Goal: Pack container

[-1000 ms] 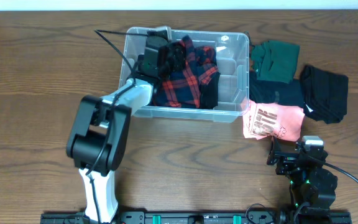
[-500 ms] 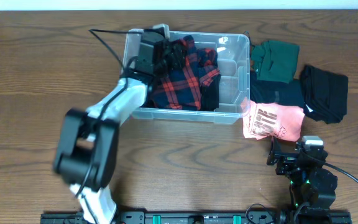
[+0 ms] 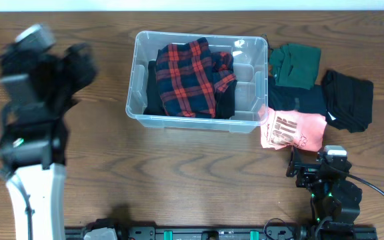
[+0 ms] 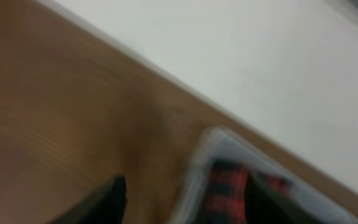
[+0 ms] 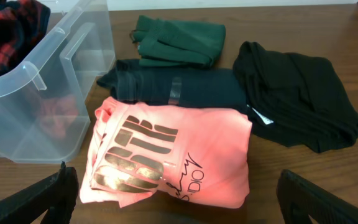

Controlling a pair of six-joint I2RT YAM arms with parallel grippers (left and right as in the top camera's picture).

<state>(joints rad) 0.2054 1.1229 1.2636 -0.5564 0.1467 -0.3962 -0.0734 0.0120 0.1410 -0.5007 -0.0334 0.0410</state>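
Note:
My right gripper should next close on the outer edge (image 3: 368, 113) (image 5: 350, 112) of the black garment on the table, on the side that faces away from the clear container.
The clear container (image 3: 199, 121) stands at the table's middle back. It holds a red and navy plaid shirt (image 3: 192, 77) over a black garment. My left gripper (image 3: 75, 67) is far to the container's left, raised and motion-blurred. In the left wrist view (image 4: 185, 208) its dark fingers stand apart with nothing between them, and the container (image 4: 199, 163) shows blurred ahead. My right gripper (image 3: 314, 167) rests low at the front right, open and empty, just in front of a folded pink shirt (image 5: 173, 155).
Right of the container lie a green garment (image 3: 296, 63), a dark folded garment (image 3: 296, 100), the pink shirt (image 3: 293, 131) and a black garment (image 3: 349, 100). The container's corner (image 5: 36, 93) is at the left of the right wrist view.
My left arm has left the container, swung far left and risen. The plaid shirt stays in the container, now uncovered. The right arm has not moved.

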